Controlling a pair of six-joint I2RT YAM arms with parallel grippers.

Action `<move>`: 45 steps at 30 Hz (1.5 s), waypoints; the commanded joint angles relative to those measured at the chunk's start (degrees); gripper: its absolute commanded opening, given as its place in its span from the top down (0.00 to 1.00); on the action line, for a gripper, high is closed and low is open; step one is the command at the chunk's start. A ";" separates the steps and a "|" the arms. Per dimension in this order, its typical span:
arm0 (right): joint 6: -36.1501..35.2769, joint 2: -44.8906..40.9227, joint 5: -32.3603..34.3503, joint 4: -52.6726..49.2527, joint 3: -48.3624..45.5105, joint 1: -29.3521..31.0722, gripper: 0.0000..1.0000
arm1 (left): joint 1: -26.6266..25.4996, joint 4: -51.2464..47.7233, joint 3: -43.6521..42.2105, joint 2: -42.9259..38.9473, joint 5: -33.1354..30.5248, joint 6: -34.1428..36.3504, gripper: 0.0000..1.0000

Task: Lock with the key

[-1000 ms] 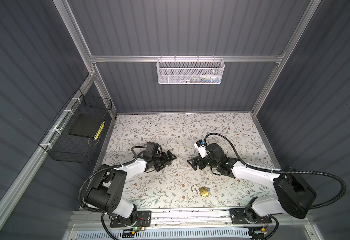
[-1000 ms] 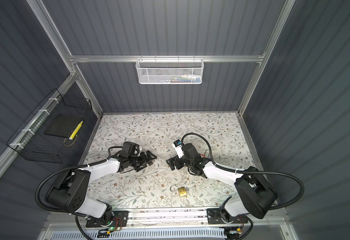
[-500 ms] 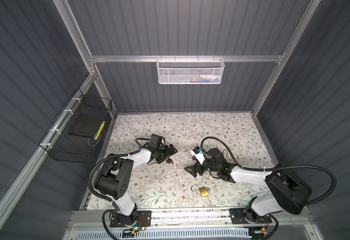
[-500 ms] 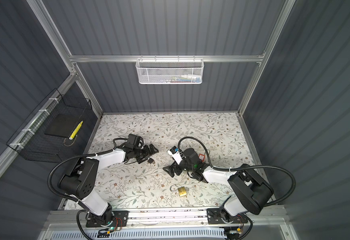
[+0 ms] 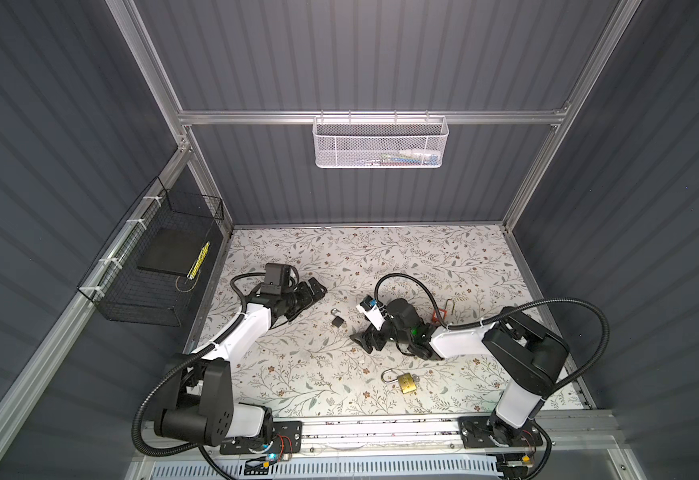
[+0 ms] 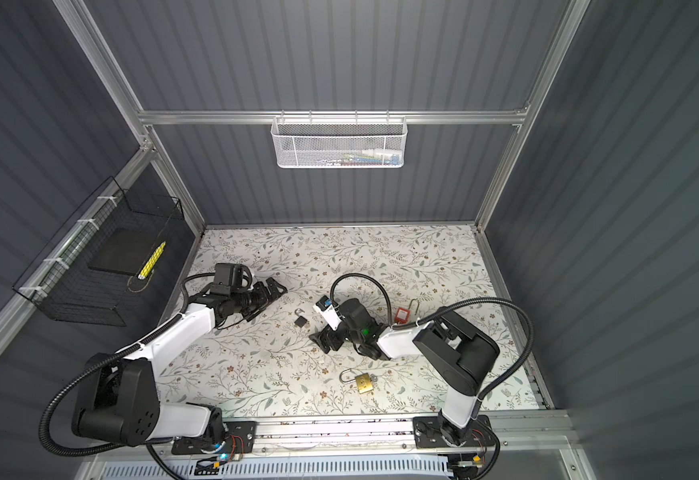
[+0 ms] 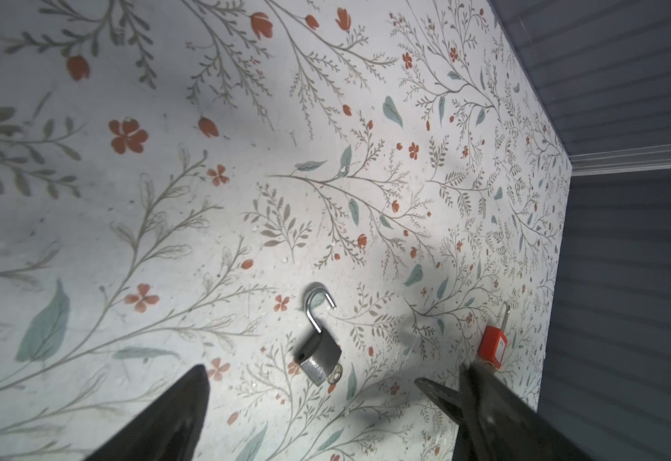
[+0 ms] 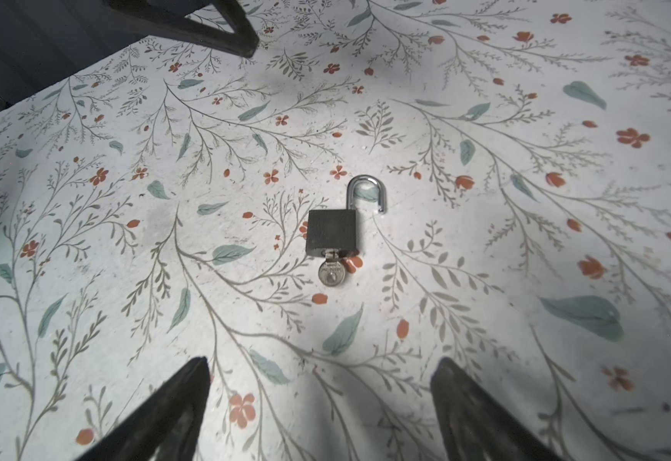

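Note:
The robot's left gripper will close on the black padlock's body (image 5: 338, 321) (image 7: 319, 358), leaving its silver key free for the right gripper.
A black padlock (image 8: 331, 235) lies flat on the floral table, its silver shackle (image 8: 365, 191) swung open. A silver key (image 8: 330, 273) sticks out of the keyhole in its bottom. In both top views the padlock (image 5: 338, 320) (image 6: 301, 320) lies between the two grippers and touches neither. My left gripper (image 5: 316, 289) (image 7: 317, 377) is open, just behind and to the left of the padlock. My right gripper (image 5: 364, 340) (image 8: 321, 361) is open on the padlock's key side, a short way off, with only table between its fingers.
A brass padlock (image 5: 406, 381) lies near the front edge, right of centre. Behind the right wrist rests a red padlock (image 5: 439, 318) (image 7: 493, 345). A white mesh basket (image 5: 381, 143) hangs on the back wall, a black wire basket (image 5: 152, 266) on the left wall.
Both grippers have drawn apart: the left one back and to the left, the right one toward the front. The black padlock now shows uncovered on the table between them.

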 commanded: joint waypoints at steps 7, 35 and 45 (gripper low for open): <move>-2.77 7.43 2.97 -1.65 8.72 2.13 0.24 | 3.52 -5.88 -7.08 -5.78 4.51 4.14 0.01; -5.29 17.04 1.26 -10.14 19.18 2.40 0.55 | 8.11 -5.04 -11.53 -7.44 10.88 4.78 0.04; -6.36 18.25 2.21 -9.73 20.29 2.51 0.51 | 8.11 -5.13 -12.16 -9.26 11.54 3.91 0.05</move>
